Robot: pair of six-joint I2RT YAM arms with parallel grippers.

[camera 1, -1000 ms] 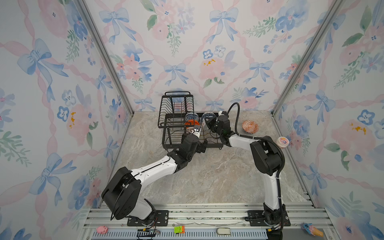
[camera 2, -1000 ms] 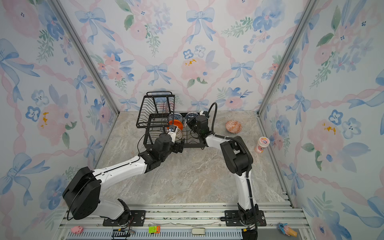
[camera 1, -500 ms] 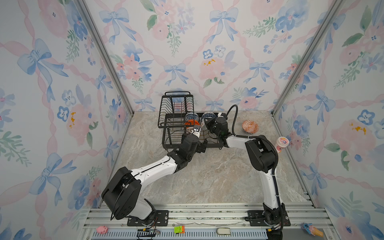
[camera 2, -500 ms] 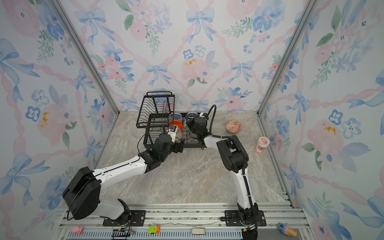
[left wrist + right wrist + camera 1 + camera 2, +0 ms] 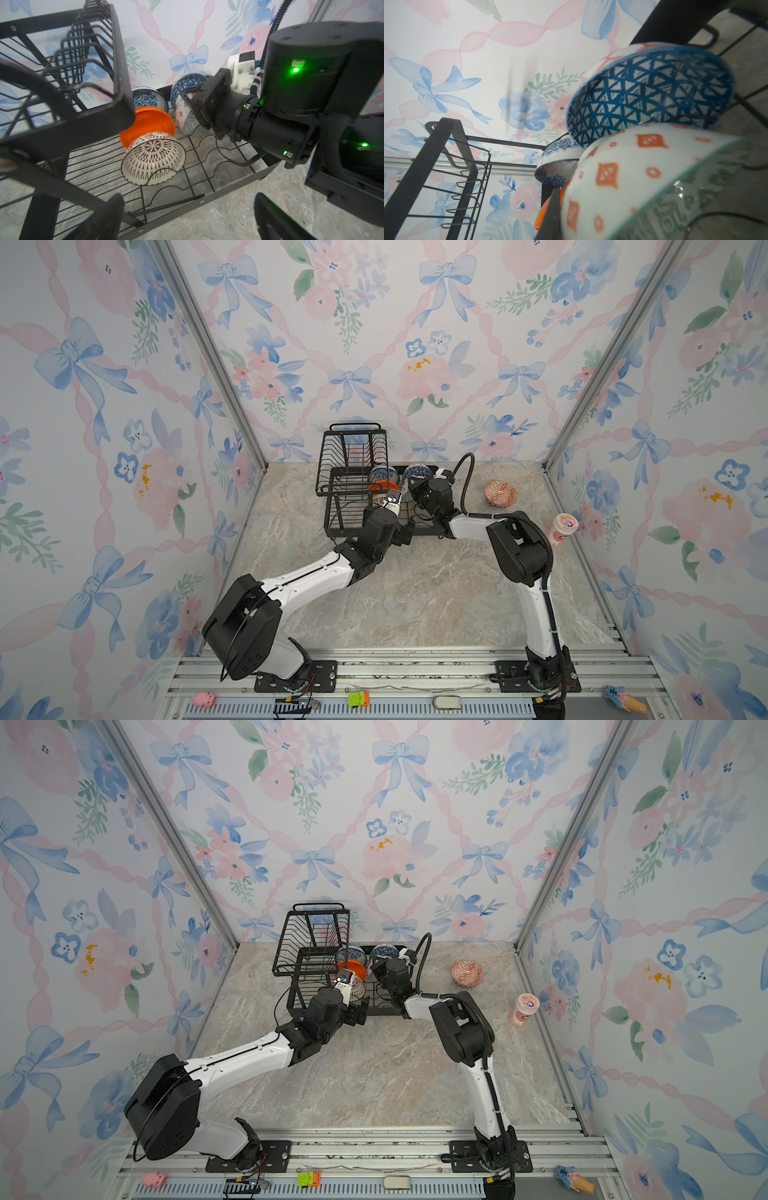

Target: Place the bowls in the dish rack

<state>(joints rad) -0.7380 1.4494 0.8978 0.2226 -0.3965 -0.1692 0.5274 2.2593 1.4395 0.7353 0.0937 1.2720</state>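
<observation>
I will use my right gripper to set the pale green patterned bowl down in the base tray (image 5: 421, 493) (image 5: 698, 180) just in front of the blue geometric bowl.
The black wire dish rack (image 5: 332, 526) (image 5: 297, 1002) (image 5: 228, 191) stands at the back wall. In its base tray lie a blue-white floral bowl (image 5: 149, 97), a plain orange bowl (image 5: 149, 122), a white bowl with dark lines (image 5: 153, 158) and a blue geometric bowl (image 5: 187, 83) (image 5: 643, 97). My right gripper (image 5: 411, 487) (image 5: 376, 969) (image 5: 186, 101) is shut on the rim of the white bowl (image 5: 185, 118) (image 5: 633, 176) with an orange-red pattern, tilted over the tray beside the blue geometric one. My left gripper (image 5: 405, 531) (image 5: 359, 1013) (image 5: 189, 209) is open and empty at the rack's front edge. An orange-white patterned bowl (image 5: 500, 493) (image 5: 467, 973) sits on the table.
A tall pink cup (image 5: 563, 526) (image 5: 524, 1009) stands by the right wall. The rack's raised upper basket (image 5: 353, 456) (image 5: 83, 62) overhangs the tray's left part. My right wrist is at the tray's right side, the left one at its front middle. Small toys lie on the front rail.
My right arm's elbow has swung in toward the rack while its gripper stays shut on the rim of the white bowl with an orange-red pattern over the tray. The left arm has not moved.
</observation>
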